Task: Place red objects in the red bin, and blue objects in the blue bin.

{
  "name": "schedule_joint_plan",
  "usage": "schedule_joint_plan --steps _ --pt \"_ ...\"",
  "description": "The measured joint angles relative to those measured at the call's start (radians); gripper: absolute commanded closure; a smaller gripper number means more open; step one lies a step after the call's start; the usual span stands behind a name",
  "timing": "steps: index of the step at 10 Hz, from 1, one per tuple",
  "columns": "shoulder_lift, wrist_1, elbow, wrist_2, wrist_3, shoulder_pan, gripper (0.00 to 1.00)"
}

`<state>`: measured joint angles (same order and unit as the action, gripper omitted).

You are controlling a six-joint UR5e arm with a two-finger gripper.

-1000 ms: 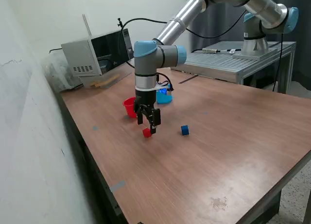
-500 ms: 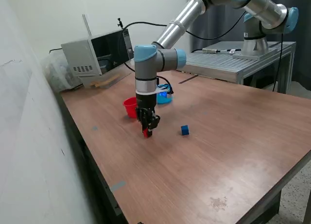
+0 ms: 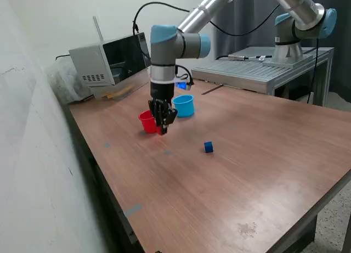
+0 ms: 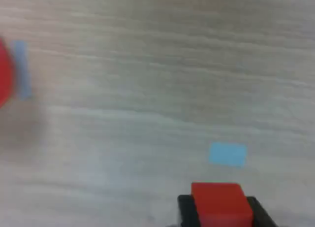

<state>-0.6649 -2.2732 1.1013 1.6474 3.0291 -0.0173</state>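
Note:
The robot's gripper should release the red cube into the red bin (image 3: 150,123) from above its rim, close to the light blue bin. The red cube is held beside the red bin now.
In the exterior view my gripper (image 3: 163,124) is shut on a small red cube (image 3: 163,130) and holds it above the table, right beside the red bin (image 3: 146,122), on its exterior-view right. The light blue bin (image 3: 184,105) stands just behind. One dark blue cube (image 3: 208,147) lies on the table further to the exterior view's right. In the wrist view the red cube (image 4: 218,202) sits between my black fingers (image 4: 185,207), and the red bin's edge (image 4: 4,74) shows at the frame border. No other cubes are in view.
The wooden table (image 3: 258,154) carries a grey box-shaped device (image 3: 107,58) at the back. A metal bench (image 3: 263,69) stands behind. A wall runs along the exterior view's left. Small blue tape marks (image 4: 227,154) sit on the table top.
My gripper closed on the red cube on the table, lifted it, and carried it toward the red bin. The blue cube has not moved.

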Motion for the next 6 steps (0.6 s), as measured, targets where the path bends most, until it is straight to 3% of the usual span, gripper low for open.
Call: schedule_joint_plan --steps 2,6 --pt "-0.124 0.013 0.077 0.002 -0.003 -0.014 1.0" --pt "-0.191 0.042 0.138 0.002 -0.007 -0.165 1.0"
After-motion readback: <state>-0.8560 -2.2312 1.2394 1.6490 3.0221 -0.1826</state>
